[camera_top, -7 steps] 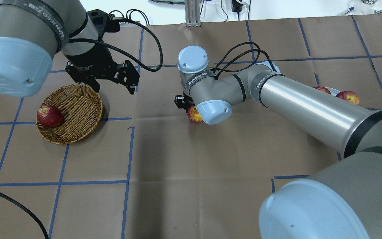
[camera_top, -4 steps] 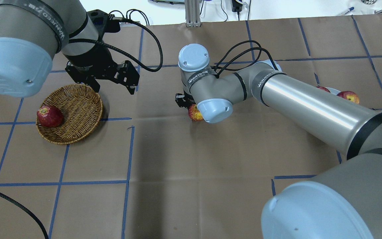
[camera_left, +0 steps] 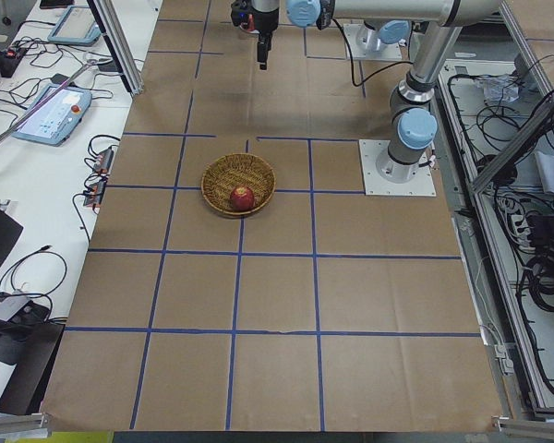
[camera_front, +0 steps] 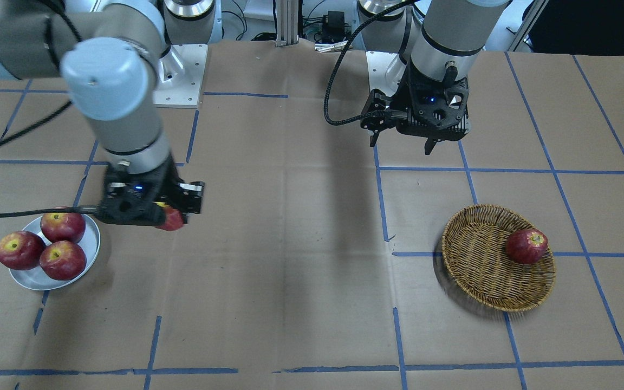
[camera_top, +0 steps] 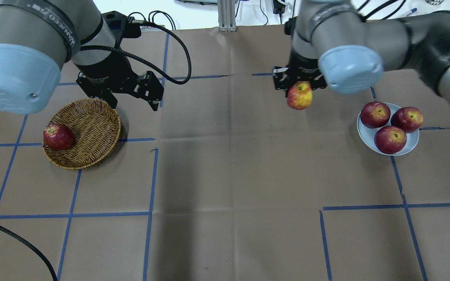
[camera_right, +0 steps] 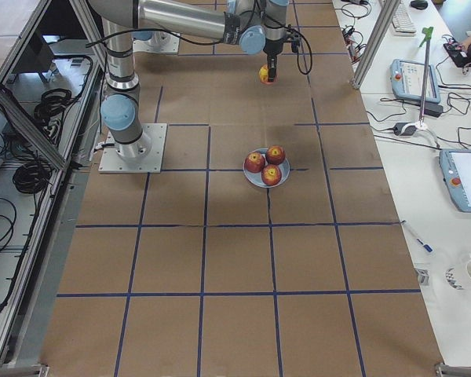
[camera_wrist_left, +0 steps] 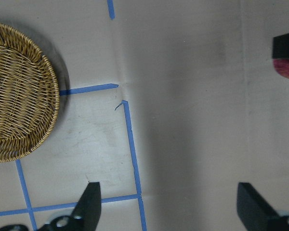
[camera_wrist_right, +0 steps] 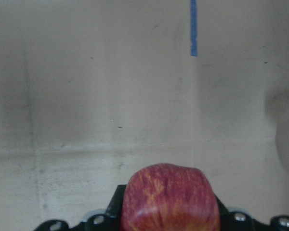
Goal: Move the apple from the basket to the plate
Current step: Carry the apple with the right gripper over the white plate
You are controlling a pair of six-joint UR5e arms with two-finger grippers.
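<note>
My right gripper should release the pinkish-red apple on top between the dark-red apples [camera_front: 34, 236] on the silvery plate.
My right gripper [camera_top: 297, 82] is shut on the apple [camera_top: 299, 96], pinkish-red with yellow streaks, and holds it above the table. It hangs left of the plate [camera_top: 362, 134] in the overhead view. The apple also shows in the front view [camera_front: 173, 219] and fills the bottom of the right wrist view [camera_wrist_right: 168, 197]. The silvery plate [camera_front: 93, 245] carries three glossy dark-red apples [camera_top: 390, 139]. The wicker basket [camera_top: 92, 121] sits at the left and holds one dark-red apple [camera_top: 58, 136]. My left gripper [camera_top: 135, 105] is open and empty, above the table just behind the basket's far rim.
Brown paper with blue tape lines covers the table. A black cable [camera_top: 14, 238] crosses the near left corner. An aluminium post [camera_top: 227, 15] stands at the far edge. The left wrist view shows part of the basket [camera_wrist_left: 14, 96] and a tape corner.
My right arm has swung right and away from the table's middle, carrying the apple close to the plate. The plate's three apples are now uncovered. My left arm has not moved.
</note>
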